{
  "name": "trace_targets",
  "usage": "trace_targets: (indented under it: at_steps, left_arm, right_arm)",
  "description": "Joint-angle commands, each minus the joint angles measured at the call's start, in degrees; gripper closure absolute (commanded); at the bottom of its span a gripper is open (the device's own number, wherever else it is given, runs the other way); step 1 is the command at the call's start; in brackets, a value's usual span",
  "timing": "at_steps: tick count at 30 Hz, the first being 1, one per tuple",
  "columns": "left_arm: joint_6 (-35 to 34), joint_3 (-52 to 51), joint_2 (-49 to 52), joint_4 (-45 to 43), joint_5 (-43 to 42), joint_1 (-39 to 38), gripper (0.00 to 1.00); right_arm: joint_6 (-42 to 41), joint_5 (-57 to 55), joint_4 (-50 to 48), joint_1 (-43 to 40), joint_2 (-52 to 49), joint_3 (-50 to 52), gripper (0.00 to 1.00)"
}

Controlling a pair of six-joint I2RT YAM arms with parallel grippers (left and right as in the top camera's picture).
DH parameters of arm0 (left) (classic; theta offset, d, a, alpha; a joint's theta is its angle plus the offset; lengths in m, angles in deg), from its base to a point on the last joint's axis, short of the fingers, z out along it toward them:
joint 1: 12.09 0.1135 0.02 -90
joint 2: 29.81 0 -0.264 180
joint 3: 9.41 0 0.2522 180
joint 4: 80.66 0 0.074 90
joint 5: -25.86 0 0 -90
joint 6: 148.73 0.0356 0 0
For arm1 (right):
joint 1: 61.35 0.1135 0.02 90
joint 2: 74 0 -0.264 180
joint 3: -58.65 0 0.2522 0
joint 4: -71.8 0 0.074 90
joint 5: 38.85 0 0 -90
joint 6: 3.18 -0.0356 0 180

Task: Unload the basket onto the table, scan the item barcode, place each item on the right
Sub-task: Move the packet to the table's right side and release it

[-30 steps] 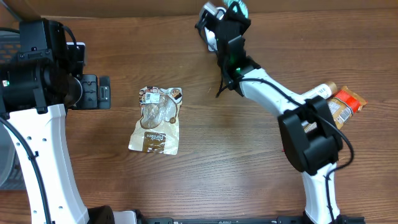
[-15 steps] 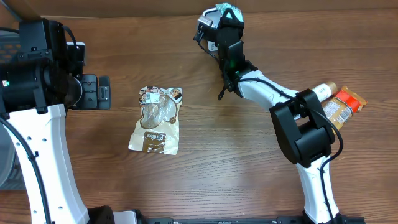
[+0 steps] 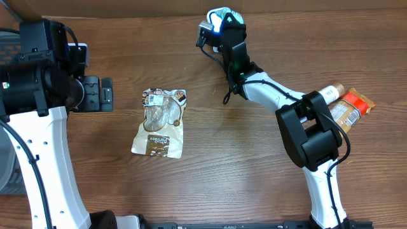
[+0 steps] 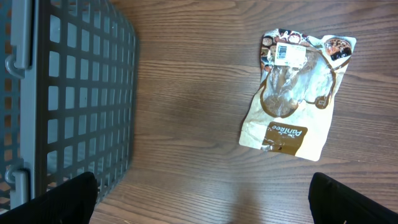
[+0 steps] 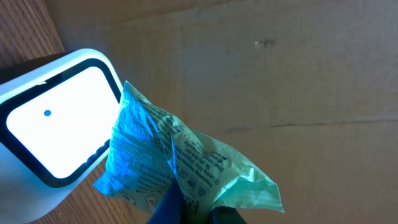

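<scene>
Next, my right gripper sets the crumpled green packet down and lets it go on the bare wood [image 3: 294,81] next to the white tube, across from the orange packet.
My right gripper [image 5: 196,213] is shut on a crumpled green packet [image 5: 186,165], the item, pinching its lower edge. The packet hangs right next to the lit window of the white scanner [image 5: 53,118], and blue light falls on its left half. From overhead, the packet [image 3: 230,14] and right gripper [image 3: 224,28] are at the table's far edge, beside the scanner [image 3: 206,28]. I cannot make out a barcode among the small print. My left gripper [image 4: 208,205] is open and empty above bare wood; overhead it [image 3: 102,93] sits at the left.
A brown snack pouch [image 3: 160,123] with a white label lies flat left of centre, also in the left wrist view [image 4: 298,93]. A grey mesh basket [image 4: 68,93] stands at the far left. A white tube and an orange packet [image 3: 346,105] lie at the right.
The right gripper has carried the green packet a little left and to the front, up to the scanner window, where blue light now hits it. The left arm has not moved.
</scene>
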Motion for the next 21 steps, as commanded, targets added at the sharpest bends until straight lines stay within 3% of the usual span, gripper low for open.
trace_targets:
  at_steps: [1,12,15,18,21]
  left_arm:
    - [1.1,0.2,0.3,-0.1,-0.2,0.2,0.00]
    - [1.1,0.2,0.3,-0.1,-0.2,0.2,0.00]
    - [1.1,0.2,0.3,-0.1,-0.2,0.2,0.01]
    - [1.1,0.2,0.3,-0.1,-0.2,0.2,0.01]
    - [1.1,0.2,0.3,-0.1,-0.2,0.2,0.01]
  right_arm:
    - [-0.1,0.3,-0.6,0.2,0.7,-1.1,0.96]
    - [-2.1,-2.6,-0.6,0.6,2.2,-1.1,0.96]
    - [-13.8,-6.6,4.0,0.9,8.6,-1.1,0.96]
    - [-23.6,-5.4,15.3,1.0,14.8,-1.2,0.96]
    - [-40.4,0.3,31.0,0.8,23.5,-1.2,0.96]
